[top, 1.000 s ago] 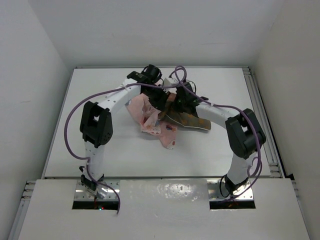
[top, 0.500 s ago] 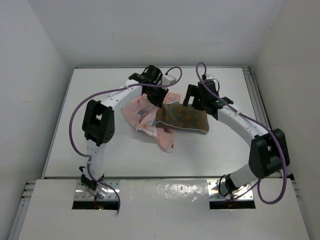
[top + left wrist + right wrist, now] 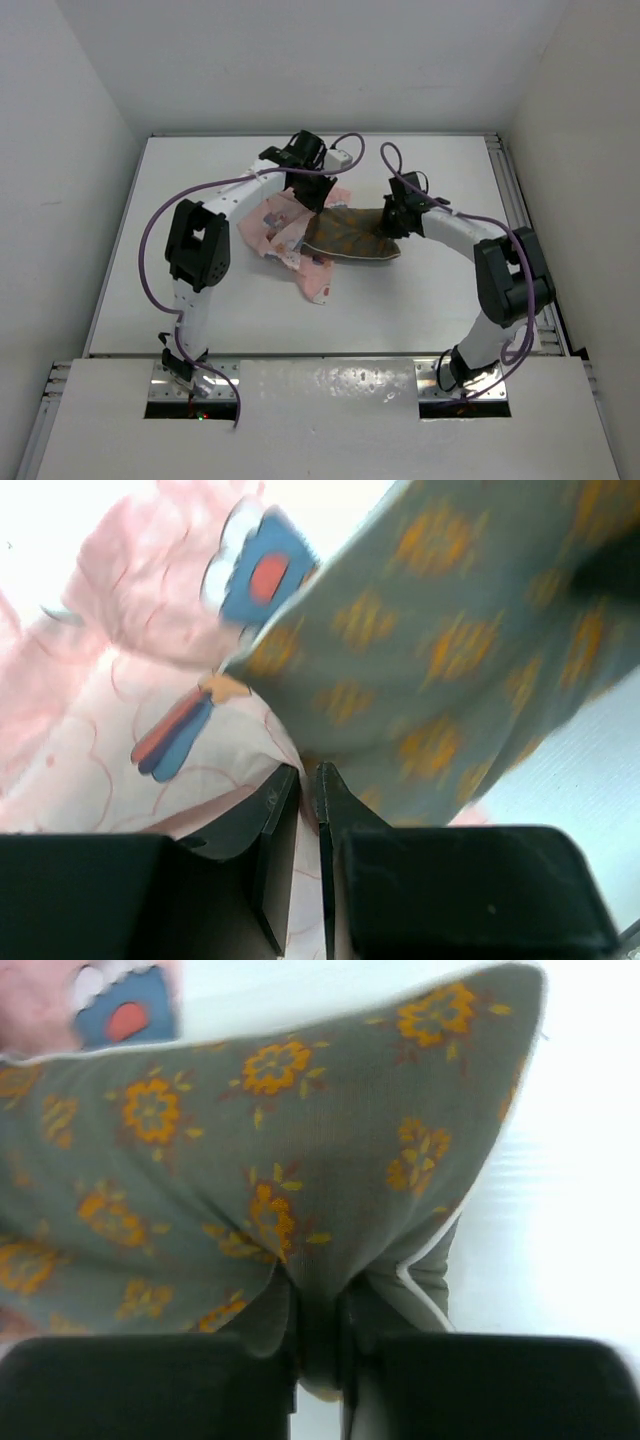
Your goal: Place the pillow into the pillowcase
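Observation:
I hold the pillow's outer end in my right gripper, far from the pillowcase's opening, so next I take the pillow's middle (image 3: 346, 230), nearer the pillowcase, before feeding it in.
The pillow (image 3: 345, 240) is olive-grey with orange flowers and white piping, and it lies mid-table. Its left end rests on the crumpled pink pillowcase (image 3: 280, 230). My left gripper (image 3: 318, 203) reaches down at the pillow's far left corner. In the left wrist view, my left gripper (image 3: 307, 772) is shut on a fold of the pillowcase (image 3: 120, 710), with the pillow (image 3: 430, 660) just beyond. My right gripper (image 3: 388, 228) is at the pillow's right end. In the right wrist view, my right gripper (image 3: 318, 1300) is shut on bunched fabric at the edge of the pillow (image 3: 300, 1140). A bit of pillowcase (image 3: 60, 990) shows behind.
The white table (image 3: 200, 200) is boxed in by white walls on three sides. A metal rail (image 3: 520, 210) runs along its right edge. Purple cables loop off both arms over the cloth.
My right gripper let go, swung out to the right, then came back and shut on the pillow's right end. The pillow and pillowcase slid slightly left. The left gripper kept its hold.

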